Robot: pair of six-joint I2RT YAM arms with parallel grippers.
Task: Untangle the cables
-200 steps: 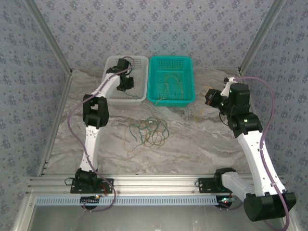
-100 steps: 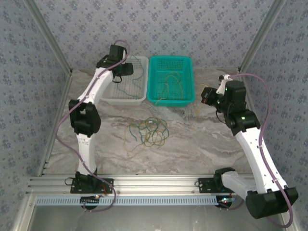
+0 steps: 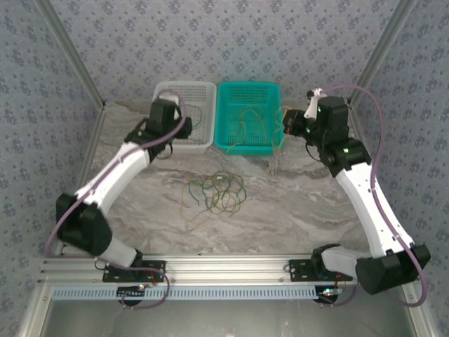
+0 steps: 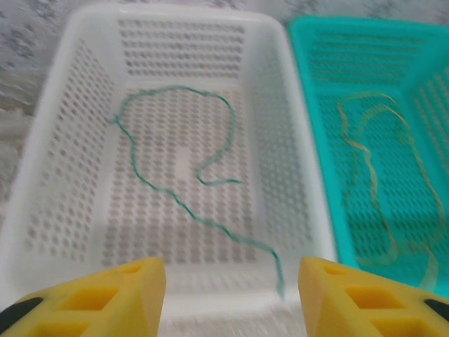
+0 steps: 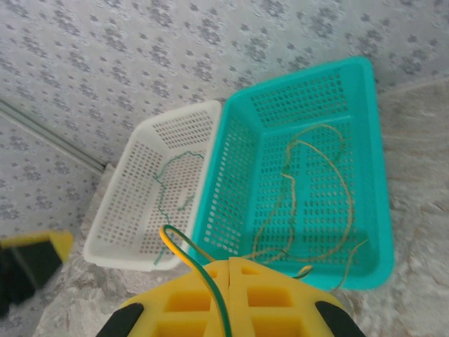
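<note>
Next, I let go of the yellow-and-green cable with my right gripper over the yellow-tan piece of cable in the teal basket (image 3: 242, 121) (image 5: 282, 199).
A tangle of dark green and yellow-tan cables (image 3: 215, 193) lies in loose loops on the marble table. One green strand (image 4: 175, 161) rests in the white basket (image 3: 184, 146), and a yellow-tan strand (image 5: 309, 182) lies in the teal basket (image 3: 249, 149). My left gripper (image 3: 168, 126) hovers at the white basket's near rim, open, with nothing between its yellow fingers (image 4: 133, 295). My right gripper (image 3: 289, 121) sits beside the teal basket's right rim. It is shut on a yellow-and-green cable (image 5: 184, 249) that loops out of its pads (image 5: 203, 302), and thin strands (image 3: 277, 151) hang below it.
The two baskets stand side by side at the back of the table against the patterned wall. Aluminium frame posts rise at both back corners. The left gripper's yellow finger (image 5: 35, 253) shows at the left edge of the right wrist view.
The left arm has drawn back and up from over the white basket, leaving the green strand inside. The right gripper has risen toward the teal basket's right rim, carrying its cable.
</note>
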